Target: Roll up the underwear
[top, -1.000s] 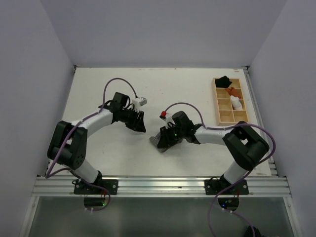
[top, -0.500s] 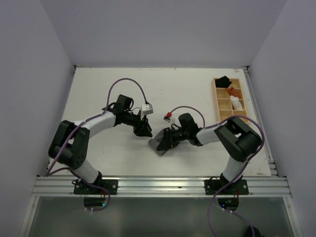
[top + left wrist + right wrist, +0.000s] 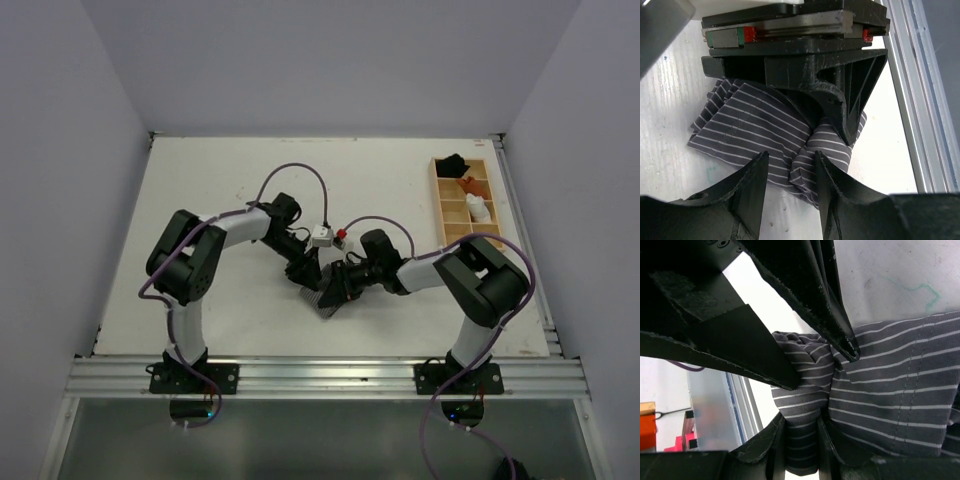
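The roll's crumpled end is lying loose while my right gripper holds the other end, so my left gripper should pinch that loose end (image 3: 803,169) before my right gripper takes a new grip.
The underwear (image 3: 322,298) is a crumpled grey cloth with thin white stripes, lying on the white table just in front of centre. My right gripper (image 3: 339,284) comes in low from the right and is shut on a bunched fold of it (image 3: 801,422). In the left wrist view the striped cloth (image 3: 747,125) spreads under the right gripper's black fingers (image 3: 840,112). My left gripper (image 3: 791,156) faces it from the other side, open, its tips straddling the cloth's near edge with striped cloth between them. In the top view the left gripper (image 3: 307,271) sits right against the right one.
A wooden divided tray (image 3: 446,215) stands at the right side of the table with a black bundle (image 3: 453,163), an orange one (image 3: 470,186) and a white one (image 3: 479,209). The aluminium rail (image 3: 320,375) runs along the table's near edge, close in front of the cloth.
My left arm has swung right and forward from left of centre until its gripper meets the underwear. The right gripper has kept its hold on the cloth, shifting only slightly.
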